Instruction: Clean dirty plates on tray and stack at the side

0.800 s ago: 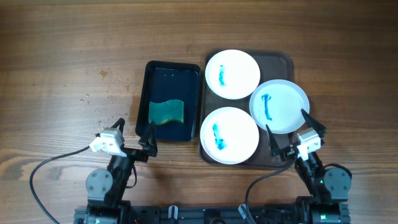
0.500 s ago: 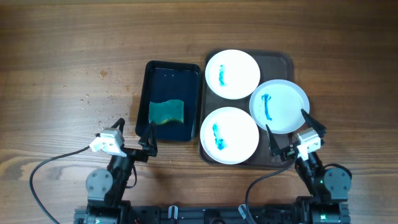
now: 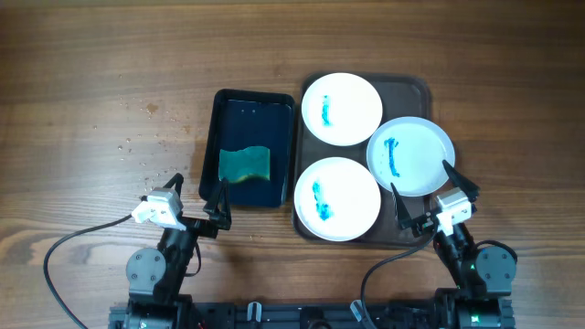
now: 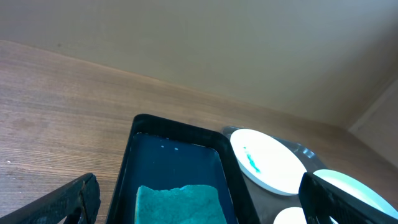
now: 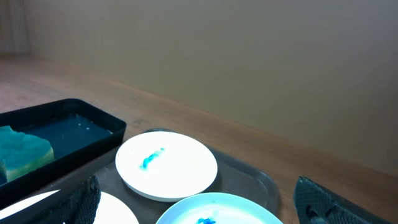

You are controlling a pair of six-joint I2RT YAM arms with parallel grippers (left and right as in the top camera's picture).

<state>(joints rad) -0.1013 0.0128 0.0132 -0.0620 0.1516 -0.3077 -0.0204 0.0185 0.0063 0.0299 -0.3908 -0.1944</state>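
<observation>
Next, my right gripper closes on the near plate's rim point(image 3: 378, 204), on the side facing that gripper, to steady it for the teal sponge.
Three white plates with blue smears sit on a brown tray point(image 3: 416, 94): a far plate point(image 3: 341, 109), a right plate point(image 3: 410, 155) and a near plate point(image 3: 336, 198). A teal sponge point(image 3: 245, 164) lies in a black basin point(image 3: 248, 147). My left gripper point(image 3: 197, 193) is open and empty at the basin's near left corner. My right gripper point(image 3: 423, 196) is open and empty at the tray's near right edge. The left wrist view shows the sponge point(image 4: 177, 204) and far plate point(image 4: 267, 160). The right wrist view shows the far plate point(image 5: 166, 165) and right plate point(image 5: 217, 211).
The wooden table point(image 3: 101, 82) spreads left of and behind the basin. Small specks point(image 3: 151, 109) dot the wood left of the basin. Both arm bases stand at the near edge with cables looping beside them.
</observation>
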